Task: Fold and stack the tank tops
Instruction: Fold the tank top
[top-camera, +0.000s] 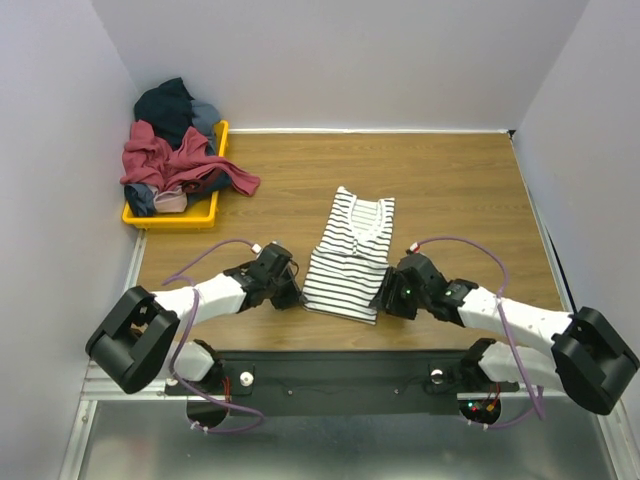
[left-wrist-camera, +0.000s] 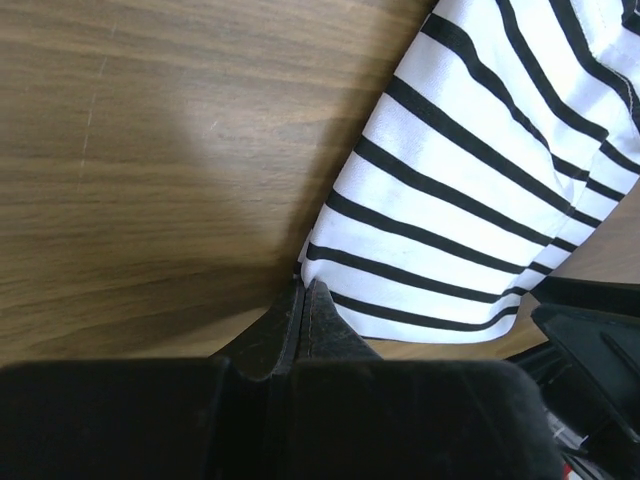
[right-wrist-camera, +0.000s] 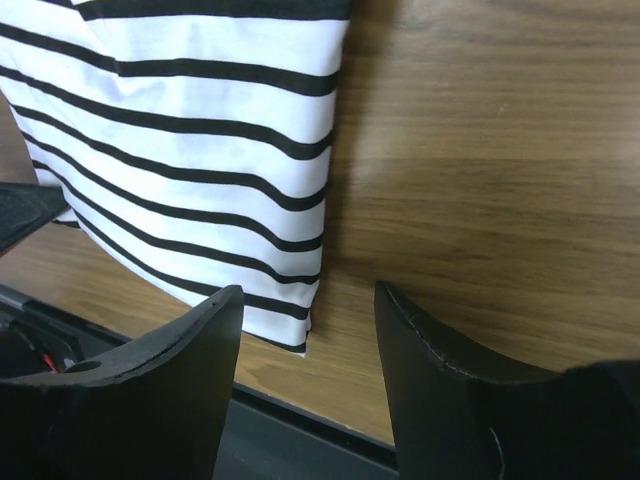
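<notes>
My left gripper should pull the pinched corner of the tank top toward me, as the top slants from hem to neckline, before my right gripper takes its other near corner (top-camera: 373, 319).
A white tank top with thin dark stripes (top-camera: 350, 255) lies folded lengthwise on the wooden table, neckline away from me. My left gripper (top-camera: 296, 296) is at its near left corner. In the left wrist view its jaws (left-wrist-camera: 304, 285) are pressed together right at that corner of the striped cloth (left-wrist-camera: 460, 200), pinching its tip. My right gripper (top-camera: 380, 300) is at the near right corner. In the right wrist view it (right-wrist-camera: 308, 288) is open, its fingers straddling the corner of the cloth (right-wrist-camera: 180, 150) just above the table.
A yellow tray (top-camera: 170, 218) at the back left holds a heap of red, dark blue and grey clothes (top-camera: 175, 150) spilling over its rim. The table's dark front rail (top-camera: 330, 370) runs just in front of both grippers. White walls close three sides.
</notes>
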